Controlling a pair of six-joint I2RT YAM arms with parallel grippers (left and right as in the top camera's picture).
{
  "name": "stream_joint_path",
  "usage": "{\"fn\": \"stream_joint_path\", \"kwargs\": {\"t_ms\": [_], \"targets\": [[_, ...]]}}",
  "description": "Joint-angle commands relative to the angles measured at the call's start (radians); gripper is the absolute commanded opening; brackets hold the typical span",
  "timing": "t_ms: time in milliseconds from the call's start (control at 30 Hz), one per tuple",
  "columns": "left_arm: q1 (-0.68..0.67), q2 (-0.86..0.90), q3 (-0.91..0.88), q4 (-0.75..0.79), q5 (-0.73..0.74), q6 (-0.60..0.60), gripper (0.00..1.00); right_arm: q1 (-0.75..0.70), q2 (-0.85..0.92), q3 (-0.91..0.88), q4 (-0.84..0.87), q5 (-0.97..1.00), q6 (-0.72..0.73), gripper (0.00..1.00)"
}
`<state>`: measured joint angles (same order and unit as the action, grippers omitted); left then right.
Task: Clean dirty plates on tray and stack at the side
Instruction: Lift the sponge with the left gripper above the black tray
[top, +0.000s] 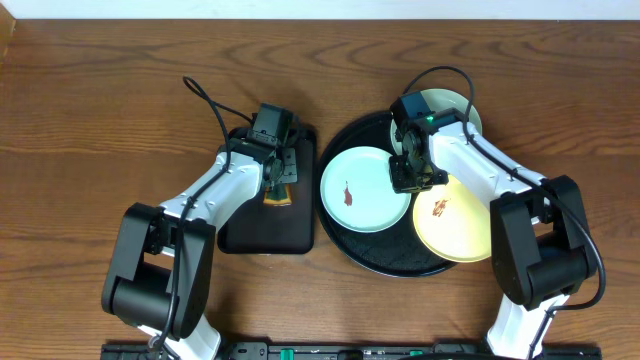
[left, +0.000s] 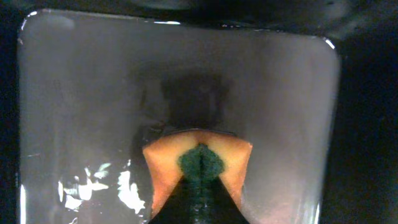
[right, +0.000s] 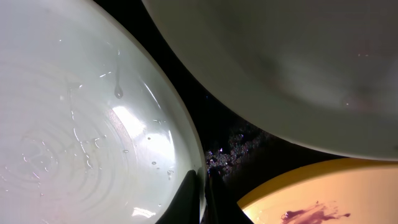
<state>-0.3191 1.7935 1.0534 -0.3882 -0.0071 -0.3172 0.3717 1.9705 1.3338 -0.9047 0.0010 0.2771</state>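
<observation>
My left gripper is pinching the sponge near its far edge. Next, I open over the rectangular tray and grip the sponge nearer its middle (top: 278, 194) before I wipe.
The large round black tray (top: 345, 235) holds three plates. A mint-green plate (top: 362, 190) with a brown smear lies at its left. A pale yellow plate (top: 455, 222) with a smear lies at its right. A second mint-green plate (top: 452, 105) lies at the back. My right gripper (top: 412, 175) is shut on the right rim of the left mint-green plate (right: 74, 124), one finger on each side of the rim. My left gripper (top: 277, 185) is shut on an orange-and-green sponge (left: 198, 163), held over the rectangular tray.
A smaller rectangular black tray (top: 262, 235) lies left of the round tray; its wet grey floor (left: 81, 106) fills the left wrist view. Bare brown wood tabletop (top: 100, 110) lies all round. The yellow plate (right: 323, 193) and back plate (right: 298, 62) show in the right wrist view.
</observation>
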Motion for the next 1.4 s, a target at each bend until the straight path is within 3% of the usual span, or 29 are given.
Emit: {"fn": "stream_joint_path", "kwargs": {"t_ms": [0, 133, 267, 467, 533, 633, 800, 867, 1133, 1367], "targets": [[0.004, 0.003, 0.006, -0.059, -0.012, -0.003, 0.58, 0.005, 0.011, -0.007, -0.002, 0.01, -0.012, 0.04], [0.004, 0.003, 0.033, -0.128, -0.013, -0.003, 0.64, 0.005, 0.011, -0.007, -0.002, 0.01, -0.013, 0.03], [0.004, -0.003, 0.05, -0.151, -0.013, -0.003, 0.59, 0.005, 0.011, -0.007, -0.002, 0.01, -0.012, 0.03], [0.004, -0.055, 0.062, -0.169, -0.013, -0.002, 0.59, 0.005, 0.011, -0.007, -0.002, 0.01, -0.012, 0.03], [0.004, -0.067, 0.062, -0.169, -0.013, -0.002, 0.65, 0.005, 0.011, -0.007, -0.003, 0.01, -0.012, 0.03], [0.004, -0.068, 0.061, -0.169, -0.013, -0.002, 0.91, 0.005, 0.011, -0.007, -0.003, 0.01, -0.012, 0.03], [0.003, -0.068, 0.061, -0.179, -0.013, -0.002, 0.9, 0.005, 0.011, -0.007, -0.003, 0.01, -0.012, 0.02], [0.003, -0.068, 0.061, -0.192, -0.013, -0.002, 0.8, 0.005, 0.011, -0.007, -0.003, 0.01, -0.012, 0.03], [0.003, -0.066, 0.035, -0.185, -0.013, -0.003, 0.73, 0.005, 0.011, -0.007, -0.003, 0.01, -0.013, 0.03], [0.003, -0.066, -0.02, -0.122, -0.012, -0.004, 0.73, 0.005, 0.011, -0.007, -0.001, 0.01, -0.013, 0.03]]}}
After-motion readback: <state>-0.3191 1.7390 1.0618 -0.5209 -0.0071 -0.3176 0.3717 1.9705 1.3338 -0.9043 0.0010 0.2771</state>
